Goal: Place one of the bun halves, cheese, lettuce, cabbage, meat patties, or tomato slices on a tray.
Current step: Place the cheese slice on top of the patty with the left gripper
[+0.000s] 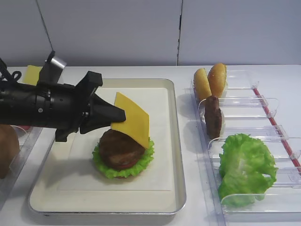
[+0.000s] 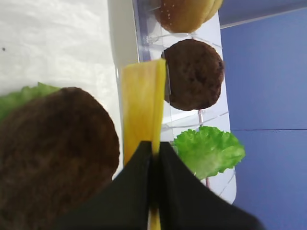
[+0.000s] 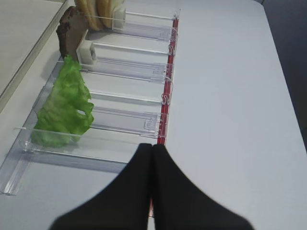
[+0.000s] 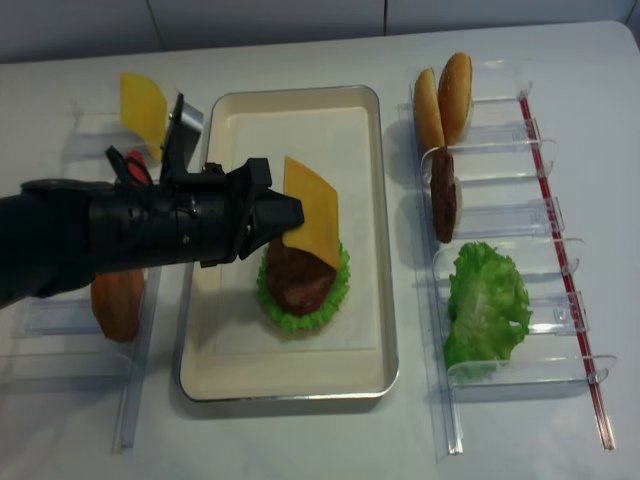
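Note:
The robot's left gripper should release the cheese over the far half of the meat patty (image 4: 302, 255) (image 2: 60, 129) on the frilly lettuce. The cheese now hovers just above the patty.
The orange-yellow cheese (image 1: 134, 117) (image 4: 315, 215) (image 2: 141, 105) hangs tilted, edge-up, with my left gripper (image 1: 123, 115) (image 4: 298, 212) (image 2: 153, 143) shut on its corner. It hovers just above a meat patty (image 1: 120, 148) (image 4: 298, 280) (image 2: 53, 153), its low edge close to or touching the patty. The patty lies on frilly lettuce (image 1: 141, 165) (image 4: 335, 300) in the middle of the cream tray (image 1: 178, 155) (image 4: 388, 300). My right gripper (image 3: 152, 146) is shut on nothing, over the near end of the right rack, and shows only in its own wrist view.
The clear right rack (image 4: 560, 240) holds two bun halves (image 1: 211, 80) (image 4: 445, 95), a standing patty (image 1: 213, 117) (image 3: 69, 31), and a lettuce leaf (image 1: 244, 169) (image 3: 64, 110). Behind my left arm, the left rack holds a paler yellow slice (image 4: 143, 105), something red, and a brown bun (image 4: 118, 300).

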Action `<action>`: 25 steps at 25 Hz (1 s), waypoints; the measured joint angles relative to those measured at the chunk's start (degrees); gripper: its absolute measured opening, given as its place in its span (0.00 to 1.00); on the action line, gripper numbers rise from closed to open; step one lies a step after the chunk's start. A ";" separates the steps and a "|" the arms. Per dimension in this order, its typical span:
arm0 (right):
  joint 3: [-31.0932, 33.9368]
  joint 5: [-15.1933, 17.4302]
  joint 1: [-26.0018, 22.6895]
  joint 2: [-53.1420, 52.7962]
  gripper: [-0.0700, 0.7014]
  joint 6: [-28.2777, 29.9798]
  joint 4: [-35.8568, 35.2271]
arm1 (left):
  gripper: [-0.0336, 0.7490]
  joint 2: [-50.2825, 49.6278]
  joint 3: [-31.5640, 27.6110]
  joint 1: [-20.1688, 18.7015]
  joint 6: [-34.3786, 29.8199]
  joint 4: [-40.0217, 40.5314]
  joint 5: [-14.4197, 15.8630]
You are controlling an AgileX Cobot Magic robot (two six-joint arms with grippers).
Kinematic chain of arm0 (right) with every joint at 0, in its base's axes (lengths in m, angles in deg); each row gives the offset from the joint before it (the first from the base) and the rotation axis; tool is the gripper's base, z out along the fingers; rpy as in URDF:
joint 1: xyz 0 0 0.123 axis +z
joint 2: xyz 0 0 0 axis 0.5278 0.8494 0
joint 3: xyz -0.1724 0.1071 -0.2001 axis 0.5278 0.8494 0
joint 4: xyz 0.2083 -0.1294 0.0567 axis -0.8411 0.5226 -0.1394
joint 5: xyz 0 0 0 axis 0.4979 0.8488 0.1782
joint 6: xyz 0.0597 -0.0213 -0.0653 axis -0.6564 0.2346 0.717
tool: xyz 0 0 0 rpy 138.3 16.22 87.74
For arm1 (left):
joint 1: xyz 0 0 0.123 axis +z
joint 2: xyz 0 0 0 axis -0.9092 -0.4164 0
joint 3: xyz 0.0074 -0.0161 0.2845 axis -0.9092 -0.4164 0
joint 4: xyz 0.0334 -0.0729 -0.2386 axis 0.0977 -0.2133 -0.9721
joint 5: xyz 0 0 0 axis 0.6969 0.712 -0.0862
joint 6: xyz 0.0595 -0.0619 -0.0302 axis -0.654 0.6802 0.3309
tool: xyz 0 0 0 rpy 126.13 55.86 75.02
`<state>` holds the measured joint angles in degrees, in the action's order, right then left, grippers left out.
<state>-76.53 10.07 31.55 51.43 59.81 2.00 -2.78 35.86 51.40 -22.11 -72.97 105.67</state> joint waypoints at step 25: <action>0.00 0.00 0.00 0.00 0.22 -0.35 0.00 | 0.04 -0.89 0.00 0.00 7.68 14.20 -6.92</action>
<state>-76.53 10.07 31.55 51.43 59.46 2.00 -3.67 35.86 51.40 -14.43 -58.77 98.75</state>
